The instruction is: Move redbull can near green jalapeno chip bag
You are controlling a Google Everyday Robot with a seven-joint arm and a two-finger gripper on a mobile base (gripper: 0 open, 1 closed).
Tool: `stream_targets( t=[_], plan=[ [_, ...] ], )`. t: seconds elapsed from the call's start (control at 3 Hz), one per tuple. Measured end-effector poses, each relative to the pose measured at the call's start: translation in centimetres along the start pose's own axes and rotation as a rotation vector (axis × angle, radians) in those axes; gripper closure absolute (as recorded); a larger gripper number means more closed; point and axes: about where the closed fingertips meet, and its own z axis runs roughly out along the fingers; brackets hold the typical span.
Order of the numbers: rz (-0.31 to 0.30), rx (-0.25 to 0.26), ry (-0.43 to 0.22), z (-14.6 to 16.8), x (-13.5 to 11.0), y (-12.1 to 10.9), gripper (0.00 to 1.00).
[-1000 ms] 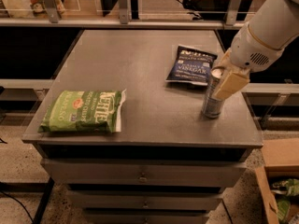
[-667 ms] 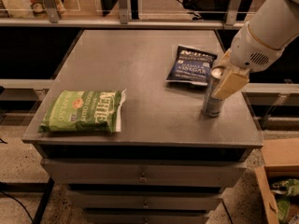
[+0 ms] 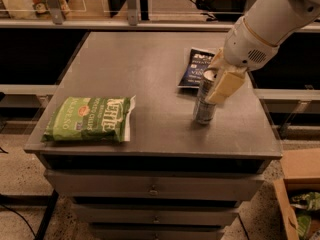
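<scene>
The robot's gripper will set the redbull can down beside the green jalapeno chip bag's end point(image 3: 143, 115) that faces the middle of the table.
The redbull can point(image 3: 204, 104), slim and silver-grey with a dark hole in its top, stands at the table's right side, at or just above the surface. My gripper point(image 3: 218, 85) comes in from the upper right and is shut on the can's upper part; one cream finger point(image 3: 225, 84) lies across its right side. The green jalapeno chip bag point(image 3: 89, 119) lies flat near the front left corner, well to the left of the can.
A dark blue chip bag point(image 3: 197, 67) lies just behind the can. The grey table point(image 3: 135, 64) sits on a drawer cabinet point(image 3: 150, 189). A cardboard box point(image 3: 297, 199) stands on the floor at the right. Shelving runs along the back.
The gripper and the redbull can have moved together a little to the left, toward the green bag. Both bags have stayed in place.
</scene>
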Motion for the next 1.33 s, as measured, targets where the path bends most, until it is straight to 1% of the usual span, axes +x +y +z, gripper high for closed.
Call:
stream_targets(
  t=[0.33,0.67,1.0,1.33],
  plan=[
    [-0.101,-0.045,0.012,1.3,-4.9,-0.1,1.0],
    [-0.183,-0.067,0.046,2.8,-9.1,-1.0,1.0],
    [-0.244,-0.084,0.067,4.1,-12.3,-1.6,1.0],
    [-0.283,-0.114,0.059,5.7,-14.2,-1.7,1.0]
  ],
)
